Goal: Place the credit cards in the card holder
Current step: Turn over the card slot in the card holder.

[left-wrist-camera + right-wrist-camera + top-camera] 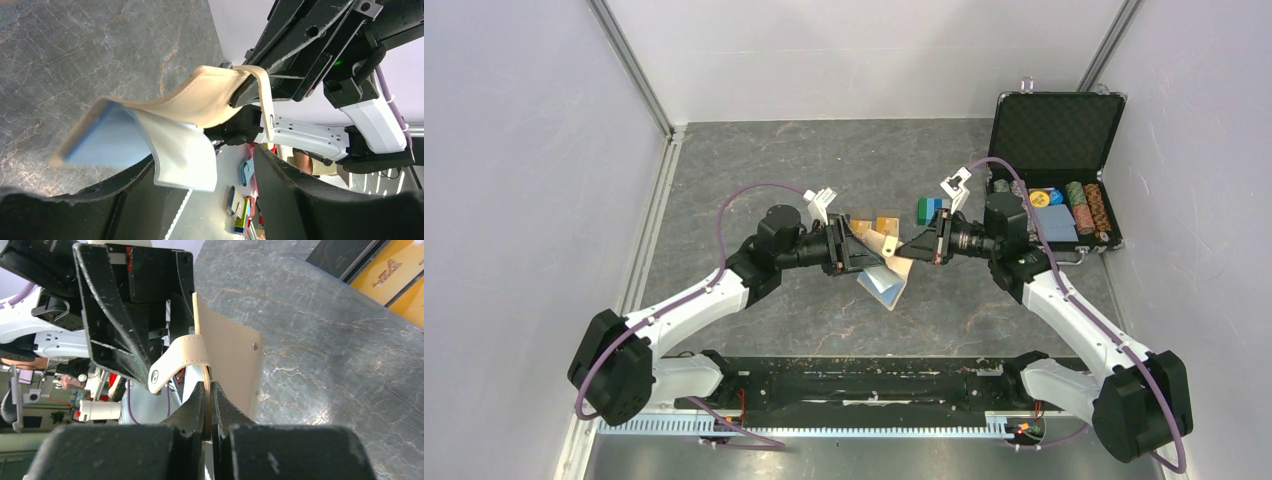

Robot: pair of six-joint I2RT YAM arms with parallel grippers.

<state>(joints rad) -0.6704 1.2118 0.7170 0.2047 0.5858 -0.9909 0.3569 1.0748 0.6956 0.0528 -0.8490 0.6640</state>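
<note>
The loose white flap is all that hangs by my left gripper's fingers, so my left gripper should pinch the card holder's tan edge [222,73] next to the snap tab.
The tan card holder [892,268] hangs above the table between both grippers, open, its light-blue lining [107,140] and a white inner flap [182,155] showing. My right gripper [207,386] is shut on the holder's tan edge [230,355], just under the snap tab [175,365]. The left gripper [210,167] stands open. The white flap drapes by its left finger [125,200] and nothing is pinched. Orange-gold cards [879,223] lie in a clear tray on the table behind the holder. The right wrist view shows them [395,267] beside a black card [345,255].
A green-and-blue block stack [929,208] stands just right of the cards. An open black chip case [1054,140] with poker chips [1089,205] sits at the back right. Grey walls close in the table on the left, back and right.
</note>
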